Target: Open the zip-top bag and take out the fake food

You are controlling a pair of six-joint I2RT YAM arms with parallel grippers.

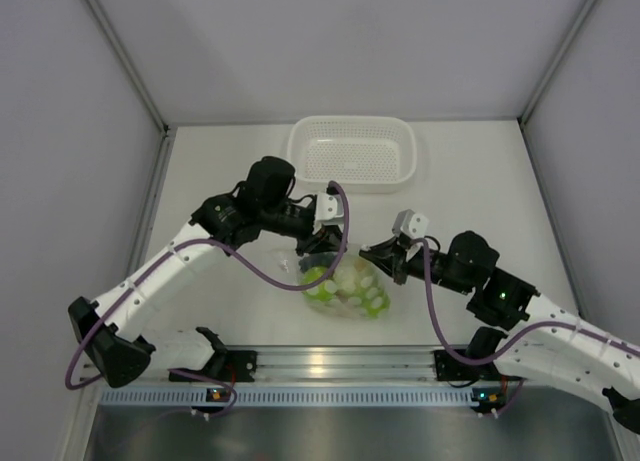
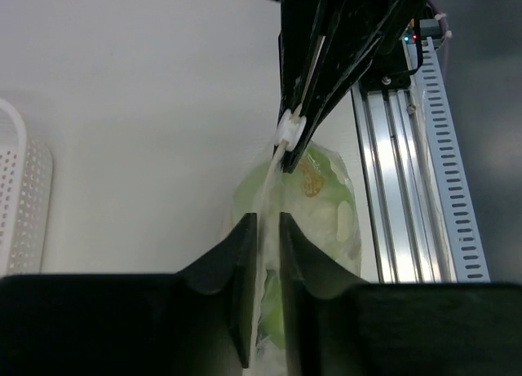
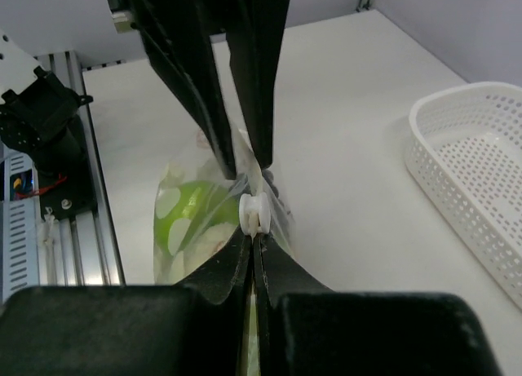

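Next, my left gripper takes the white slider (image 3: 254, 214) and pulls it away from my right gripper, since it is letting go of the bag's top edge short of the white slider.
The zip-top bag (image 1: 348, 289) hangs between both grippers just above the table, dotted and bulging. The fake food shows through it as green fruit (image 1: 320, 279), also in the left wrist view (image 2: 326, 209) and the right wrist view (image 3: 192, 209). My left gripper (image 2: 265, 290) is opening on the bag's top edge. It stands at the middle of the bag's top edge in the top view (image 1: 318, 245). My right gripper (image 3: 253, 258) is shut on the zip strip directly behind the white slider (image 3: 254, 213). It stands at the bag's right in the top view (image 1: 372, 251). The two grippers face each other, close together.
A white perforated basket (image 1: 352, 153) stands at the back of the table, also at the right of the right wrist view (image 3: 473, 172). The aluminium rail (image 1: 330, 363) with the arm bases runs along the near edge, close to the bag.
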